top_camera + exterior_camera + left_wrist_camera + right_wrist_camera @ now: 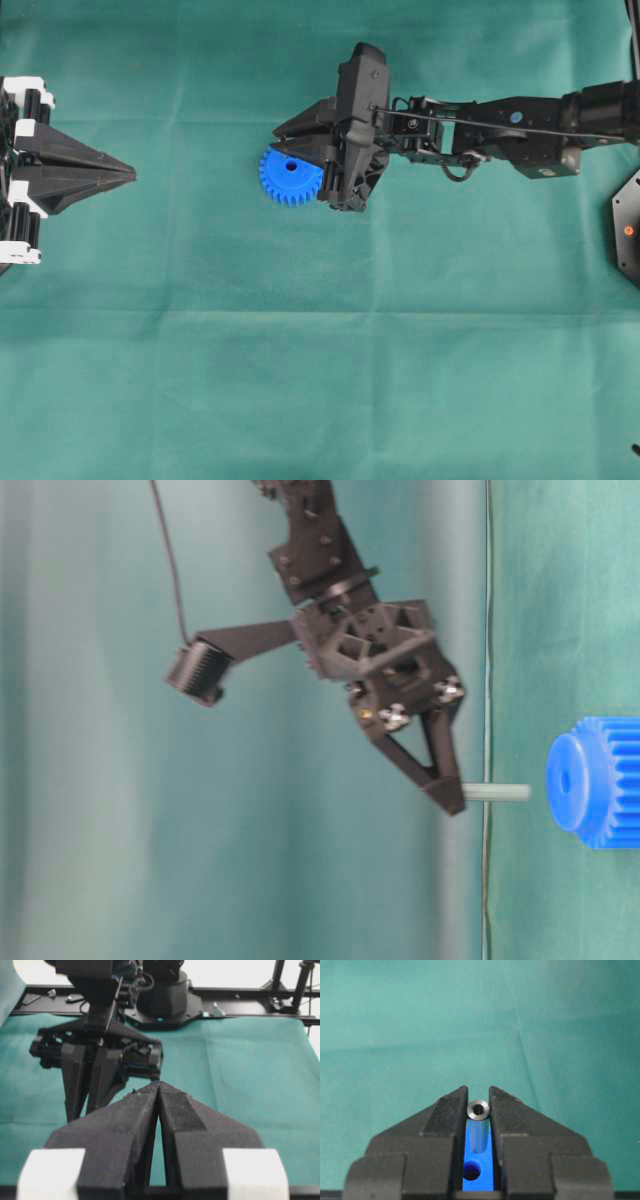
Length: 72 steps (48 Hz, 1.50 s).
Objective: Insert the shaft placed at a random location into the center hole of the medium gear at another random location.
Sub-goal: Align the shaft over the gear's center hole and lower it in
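Note:
My right gripper is going to let go of the silvery rod upright in the open center hole of the blue medium gear (291, 166) (471, 1170).
The blue medium gear (291, 178) lies flat on the green cloth near the middle of the table. Its center hole (291, 167) is open. My right gripper (283, 142) hovers over the gear, shut on the silvery shaft. In the table-level view the shaft (496, 792) sticks out of the gripper (452, 796) toward the gear (598, 780), with a clear gap to it. In the right wrist view the shaft (478, 1110) sits between the fingertips of the gripper (478, 1092), with the gear (478, 1160) and its hole (471, 1171) below. My left gripper (128, 175) is shut and empty at the far left.
Green cloth (320, 380) covers the table. The right arm (500, 130) reaches in from the right edge. A black base plate (628, 228) sits at the right edge. In the left wrist view the right gripper (95, 1075) stands beyond my left gripper's tips (159, 1084).

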Motion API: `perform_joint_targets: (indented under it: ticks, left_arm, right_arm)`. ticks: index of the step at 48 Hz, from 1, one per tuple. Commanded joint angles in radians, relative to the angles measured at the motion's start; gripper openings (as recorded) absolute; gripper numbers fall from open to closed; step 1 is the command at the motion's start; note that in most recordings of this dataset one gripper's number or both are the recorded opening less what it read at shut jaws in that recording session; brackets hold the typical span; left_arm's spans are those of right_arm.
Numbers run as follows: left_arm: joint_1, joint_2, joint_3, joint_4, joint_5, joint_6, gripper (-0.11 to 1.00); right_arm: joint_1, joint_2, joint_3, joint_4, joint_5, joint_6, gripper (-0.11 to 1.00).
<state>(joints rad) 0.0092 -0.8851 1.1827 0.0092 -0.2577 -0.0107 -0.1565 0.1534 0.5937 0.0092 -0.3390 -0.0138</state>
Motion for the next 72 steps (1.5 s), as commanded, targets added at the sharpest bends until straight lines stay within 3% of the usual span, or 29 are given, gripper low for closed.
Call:
perform_joint_targets:
  ticks: [1,72]
  left_arm:
    - [0.002,0.005,-0.023,0.003,-0.006,0.000,0.00]
    - [0.008,0.006,-0.021,0.003,-0.005,0.002,0.00]
  right_arm:
    - [0.002,-0.037,-0.011,-0.002,0.008,-0.006,0.13]
    - [0.006,0.112,-0.012,0.011,-0.038,0.006,0.13]
